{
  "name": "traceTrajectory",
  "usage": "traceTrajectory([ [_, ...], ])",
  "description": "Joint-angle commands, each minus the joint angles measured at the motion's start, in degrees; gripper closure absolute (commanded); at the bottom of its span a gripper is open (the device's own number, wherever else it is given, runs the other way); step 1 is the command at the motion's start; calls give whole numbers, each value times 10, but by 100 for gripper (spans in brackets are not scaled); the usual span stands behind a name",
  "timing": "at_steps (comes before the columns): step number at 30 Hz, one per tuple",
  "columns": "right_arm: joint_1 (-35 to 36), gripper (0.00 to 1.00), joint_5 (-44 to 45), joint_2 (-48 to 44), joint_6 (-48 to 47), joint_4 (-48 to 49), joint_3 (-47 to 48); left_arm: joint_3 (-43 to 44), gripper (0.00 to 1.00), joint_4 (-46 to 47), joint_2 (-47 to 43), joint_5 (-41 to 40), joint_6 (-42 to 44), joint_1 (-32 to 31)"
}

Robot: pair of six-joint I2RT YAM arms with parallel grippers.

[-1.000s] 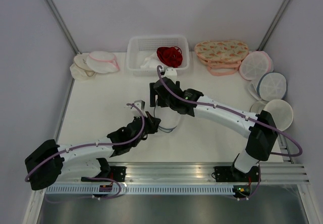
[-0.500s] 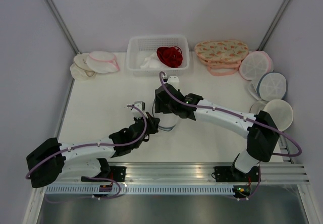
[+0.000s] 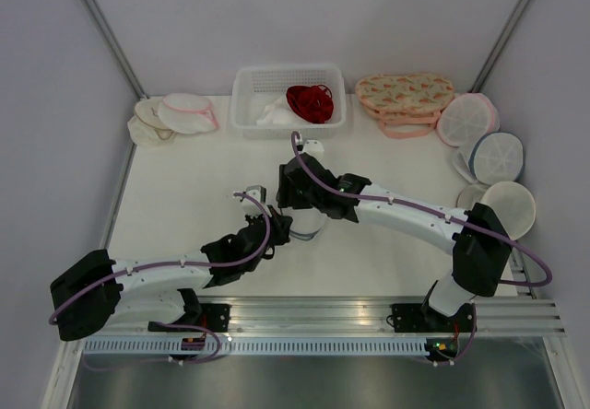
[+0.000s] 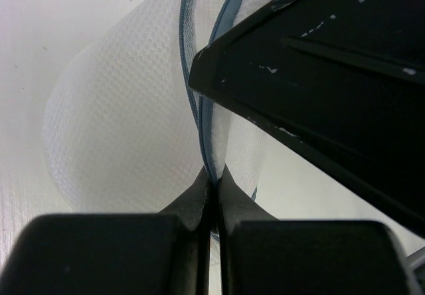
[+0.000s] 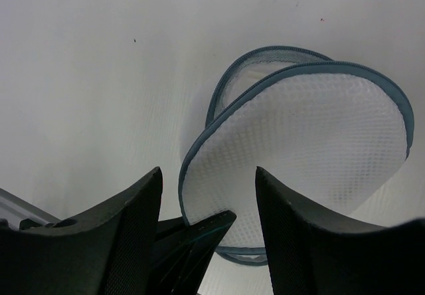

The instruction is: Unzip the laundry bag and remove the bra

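I am pinching both zipper rims together with my left gripper, so I should open it and take only one rim (image 4: 187,59) while my right gripper spreads the other rim away.
The laundry bag (image 3: 311,227) is white mesh with a thin grey-blue zipper rim and lies mid-table, mostly hidden under both grippers. My left gripper (image 3: 279,228) is shut on its zipper rim; in the left wrist view the fingers (image 4: 199,195) pinch the rim (image 4: 207,142) edge-on, with the mesh (image 4: 119,129) to the left. My right gripper (image 3: 298,199) hovers open just above the bag; in the right wrist view (image 5: 208,173) its fingers straddle the bag's edge (image 5: 305,135), whose two halves gape apart at the far side. No bra shows in the bag.
A white basket (image 3: 247,105) at the back holds a red lacy garment (image 3: 310,101) and a white cloth (image 3: 275,113). A flowered pink pouch (image 3: 404,93) and several round mesh bags (image 3: 498,156) lie at the back right, and more bags (image 3: 184,112) at the back left.
My right gripper has come down and nearer, from behind the bag to just over it. The left gripper has kept its grip on the rim and barely shifted.
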Motion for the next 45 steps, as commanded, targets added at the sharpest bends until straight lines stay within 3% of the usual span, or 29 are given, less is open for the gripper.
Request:
traceTrajectory([
  [1,3,37,0,3,10,8,5,16,98,17,0,-16,8,-3],
  [2,3,41,5,5,10,3,7,16,98,16,-1,-16,7,-3],
  [3,3,55,9,4,9,0,7,15,98,16,-2,-16,6,-4],
  [5,3,72,24,0,10,-8,5,12,98,15,-4,-19,5,-4],
  [6,3,87,29,-5,10,-10,0,11,98,14,-6,-21,4,-4],
  [8,3,99,39,-15,12,-15,-5,11,98,13,-8,-22,3,-3],
  [15,3,100,48,-45,11,-29,-28,14,97,-2,-7,-21,-8,-4],
  [16,3,100,48,-51,9,-30,-31,18,90,-10,-9,-23,-11,-3],
  [17,3,100,48,-62,7,-32,-34,21,65,-29,-11,-23,-21,-3],
  [19,4,100,46,-79,2,-29,-49,19,39,-38,-25,-26,-28,-3],
  [20,5,99,39,-97,-5,-29,-60,17,20,-48,-32,-27,-34,-4],
  [23,5,100,32,-130,-15,-30,-72,14,4,-68,-71,-34,-46,-3],
  [29,5,100,-15,-195,-43,-23,-111,10,0,-75,-137,-33,-29,-2],
  [34,5,100,-57,-260,-71,-17,-148,15,0,-65,-132,-37,-6,0],
  [38,6,99,-98,-308,-92,-21,-186,35,1,-61,-94,-32,29,9],
  [45,6,100,-114,-373,-100,-38,-231,147,0,-134,74,-78,76,12],
])
